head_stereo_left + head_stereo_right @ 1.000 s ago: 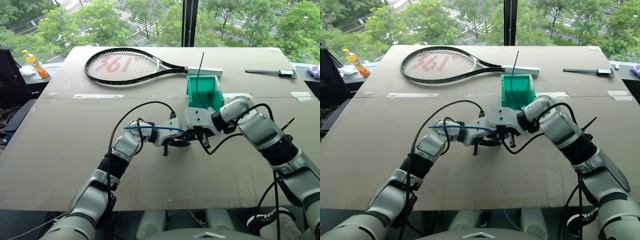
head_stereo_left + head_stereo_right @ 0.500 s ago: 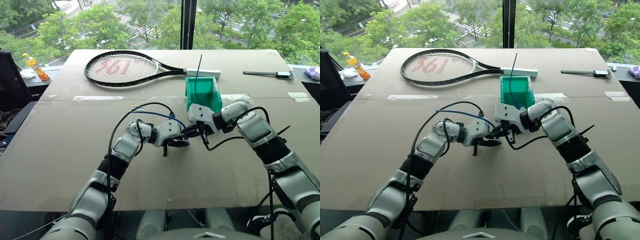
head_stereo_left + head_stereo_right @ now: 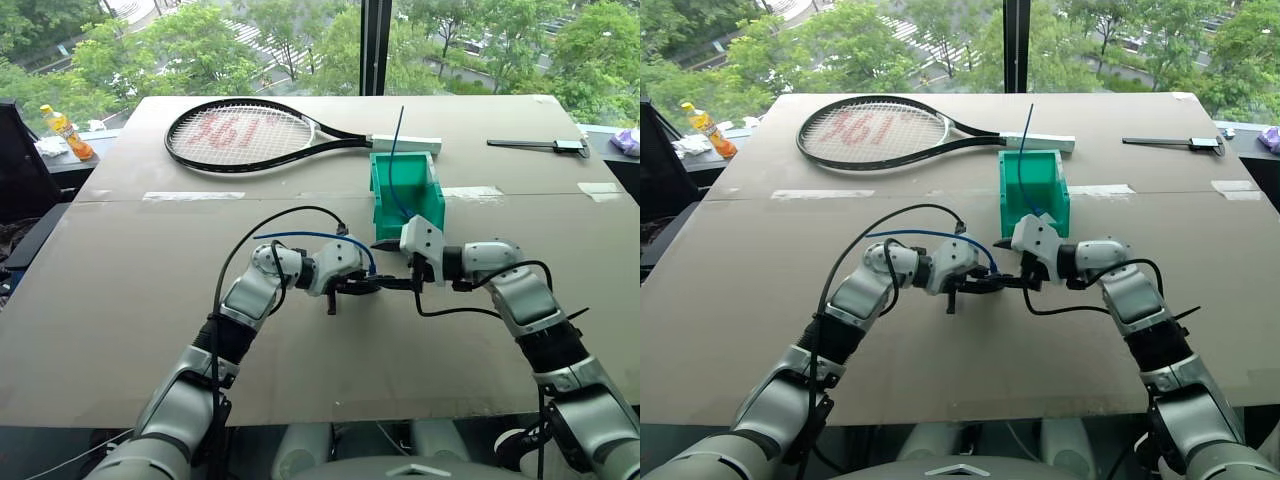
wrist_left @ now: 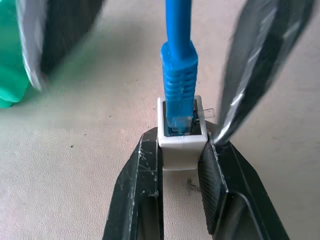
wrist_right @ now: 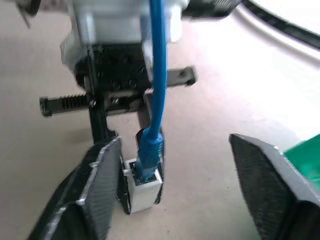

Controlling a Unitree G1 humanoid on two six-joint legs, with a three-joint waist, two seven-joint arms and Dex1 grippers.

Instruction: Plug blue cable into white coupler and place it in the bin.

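Note:
Next, my left gripper releases the white coupler in the green bin [image 3: 390, 205] beside the straighter blue cable.
The white coupler [image 4: 182, 145] is pinched between the fingers of my shut left gripper [image 3: 372, 286], just above the cardboard table. The blue cable [image 4: 179, 65] is seated in its socket by its blue plug, and the rest of the cable [image 3: 310, 237] arches back over my left wrist. My right gripper [image 5: 176, 142] faces the left one with its fingers spread wide on either side of the plug and coupler [image 5: 144, 192], touching neither. The green bin [image 3: 408, 190] stands just beyond both grippers.
A second, straighter blue cable [image 3: 396, 150] sticks up out of the bin. A tennis racket [image 3: 240, 135] lies at the back left, a dark tool [image 3: 540, 145] at the back right, and a bottle [image 3: 62, 128] off the table's left corner.
My right gripper has opened, let go of the cable at the plug, and drawn back a little to the right. The left gripper still holds the coupler in place.

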